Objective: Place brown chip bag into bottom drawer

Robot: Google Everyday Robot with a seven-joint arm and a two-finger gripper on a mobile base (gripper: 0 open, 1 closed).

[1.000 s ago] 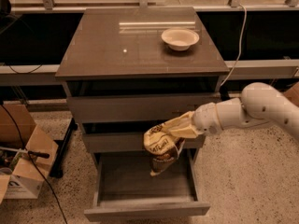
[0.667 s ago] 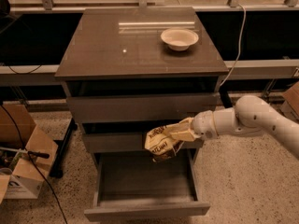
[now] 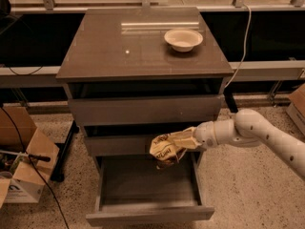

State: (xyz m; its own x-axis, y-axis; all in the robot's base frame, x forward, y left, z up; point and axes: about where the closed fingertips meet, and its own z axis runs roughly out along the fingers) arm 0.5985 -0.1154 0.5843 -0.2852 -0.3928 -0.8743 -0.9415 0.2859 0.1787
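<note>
The robot's gripper needs to let go of the brown chip bag on the bottom drawer's grey bottom (image 3: 160, 191), close to the middle of the drawer's front panel.
The brown chip bag (image 3: 167, 148), cream-yellow with a dark brown lower end, hangs in front of the middle drawer, above the right part of the open bottom drawer (image 3: 147, 213). My gripper (image 3: 187, 140) comes in from the right on a white arm and is shut on the bag's right end. The bottom drawer is pulled out toward the camera and its grey interior shows nothing in it. The bag is above the drawer, not touching its floor.
A white round bowl (image 3: 183, 38) stands on the cabinet top (image 3: 119, 51) at the back right. Cardboard boxes (image 3: 21, 171) sit on the floor at the left. Another box edge (image 3: 298, 104) is at the far right. A cable (image 3: 243, 37) hangs down behind the cabinet.
The arm has moved slightly left and lowered. The bag has shifted slightly down, staying over the open bottom drawer, still held.
</note>
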